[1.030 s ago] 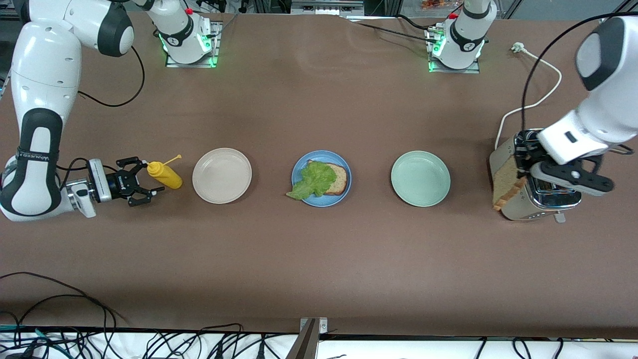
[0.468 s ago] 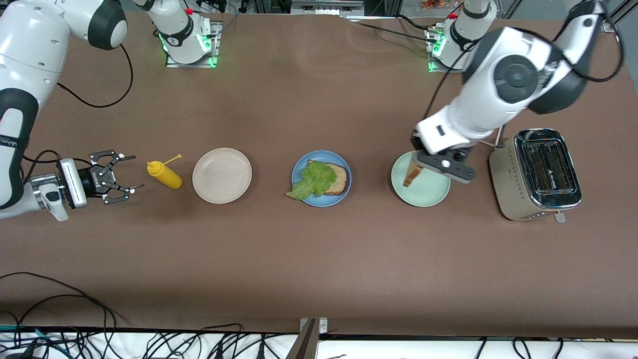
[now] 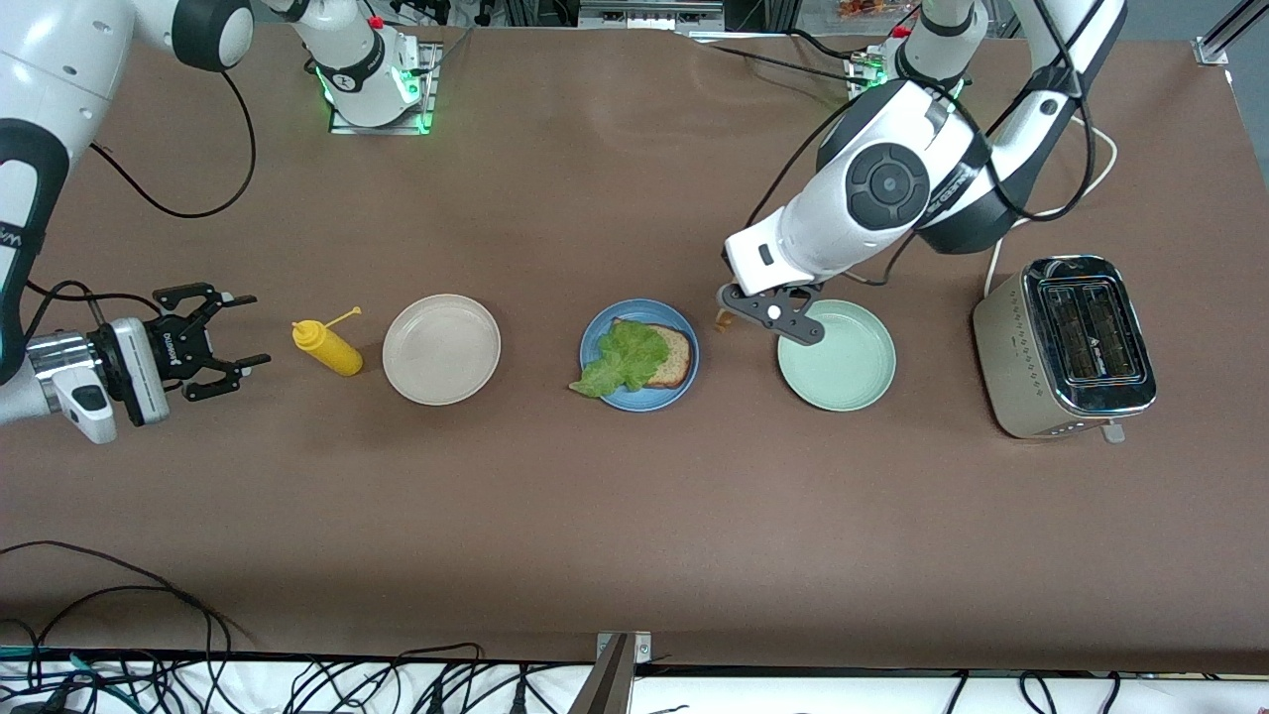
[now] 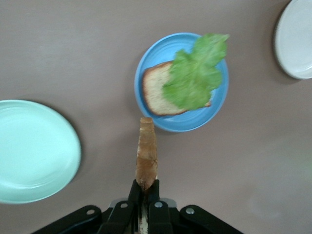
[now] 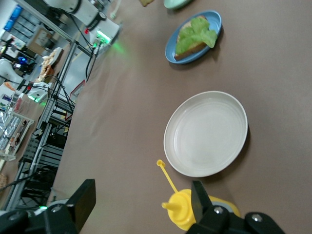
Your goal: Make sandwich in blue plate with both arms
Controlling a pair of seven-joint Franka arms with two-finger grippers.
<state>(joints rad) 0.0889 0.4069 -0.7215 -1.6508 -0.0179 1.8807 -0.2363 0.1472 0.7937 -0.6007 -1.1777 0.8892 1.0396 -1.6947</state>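
Observation:
The bread slice in my left gripper needs to be let go flat on top of the green lettuce leaf (image 3: 643,362) (image 4: 179,78) in the blue plate. That slice is now just short of the plate.
The blue plate (image 3: 636,402) lies mid-table with one brown bread slice (image 3: 674,355) on it and a ruffled green lettuce leaf (image 3: 623,359) on top, hanging over the rim. My left gripper (image 3: 729,315) is shut on a second bread slice (image 3: 725,319), held edge-on over the table between the blue plate and the green plate. In the left wrist view my left gripper (image 4: 144,187) holds that slice (image 4: 146,151) just short of the blue plate (image 4: 185,126). My right gripper (image 3: 253,330) is open and empty beside the yellow squeeze bottle (image 3: 329,348).
A beige-white plate (image 3: 441,349) lies between the bottle and the blue plate. A pale green plate (image 3: 843,375) lies toward the left arm's end. A steel toaster (image 3: 1066,347) with a white cord stands past it.
My left arm has carried the bread slice from the toaster, over the green plate, to just beside the blue plate. My right gripper has drawn back from the yellow bottle.

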